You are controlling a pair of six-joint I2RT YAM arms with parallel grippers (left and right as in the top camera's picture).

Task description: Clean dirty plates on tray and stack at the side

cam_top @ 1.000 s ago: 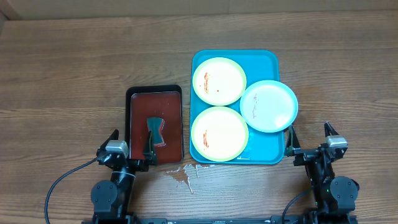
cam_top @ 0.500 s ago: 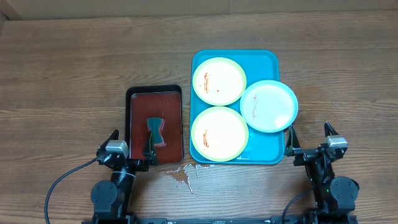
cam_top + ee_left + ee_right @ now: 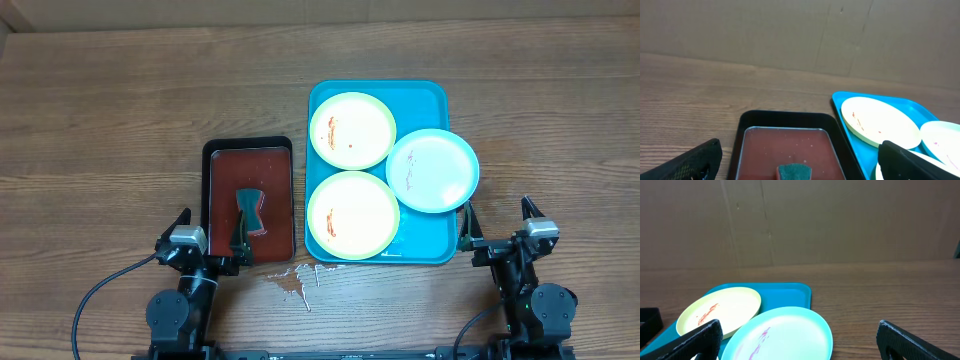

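Next, I move my right gripper to the near yellow-green plate and close it on the rim [image 3: 398, 213] of that plate, beside the light blue plate.
The turquoise tray [image 3: 425, 98] lies right of centre and holds three smeared plates. One yellow-green plate [image 3: 352, 130] is at its far end, a second yellow-green plate [image 3: 352, 215] at its near end, and a light blue plate [image 3: 432, 170] overlaps the tray's right rim. My left gripper [image 3: 210, 232] is open and empty at the near edge, over the black tray's near end. My right gripper [image 3: 497, 222] is open and empty just right of the turquoise tray's near corner. In the right wrist view the blue plate [image 3: 785, 335] lies between the fingers [image 3: 797, 342].
A black tray with a reddish-brown inside [image 3: 225, 165] lies left of the turquoise tray, with a green sponge [image 3: 249, 210] in it; the sponge shows in the left wrist view [image 3: 795, 172]. A small spill [image 3: 295, 280] marks the wood near the front edge.
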